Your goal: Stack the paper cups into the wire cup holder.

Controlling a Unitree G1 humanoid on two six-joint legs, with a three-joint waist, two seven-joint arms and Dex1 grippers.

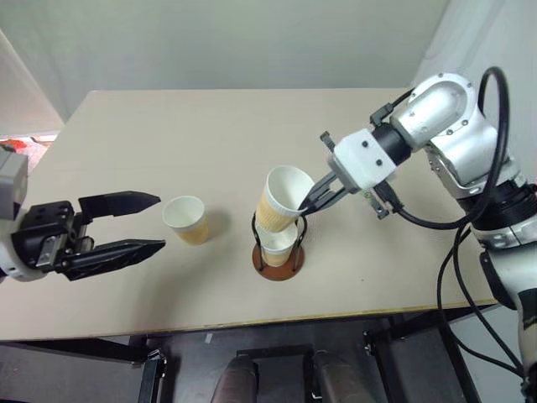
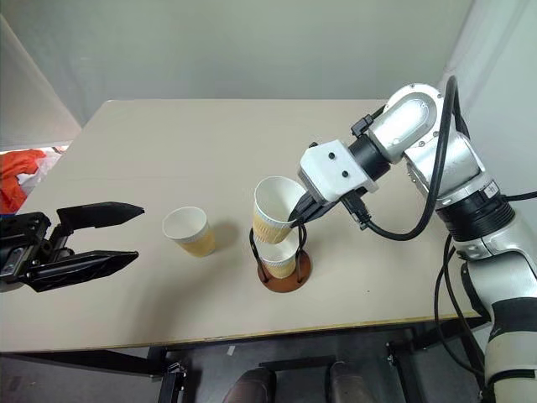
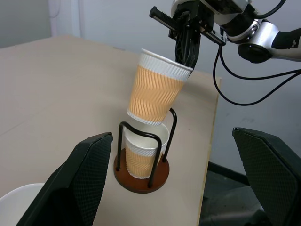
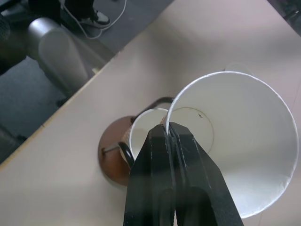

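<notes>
I should close my left gripper on the rim's front-edge side (image 1: 186,227) of the paper cup that stands on the bare table beside the wire cup holder.
On the table stands the wire cup holder (image 1: 278,262), a brown disc with black wire loops, and one paper cup (image 1: 278,245) sits upright inside it. My right gripper (image 1: 307,201) is shut on the white rim of a second paper cup (image 1: 282,201). That cup hangs tilted just above the holder, its bottom at the seated cup's rim. A third paper cup (image 1: 186,220) stands upright on the table to the left of the holder. My left gripper (image 1: 160,222) is open and holds nothing, with its fingertips just left of that cup.
The beige table (image 1: 168,134) has its front edge close below the holder. The right arm's black cables (image 1: 457,252) hang past the table's right edge. An orange-red cloth (image 2: 21,180) lies beyond the left edge.
</notes>
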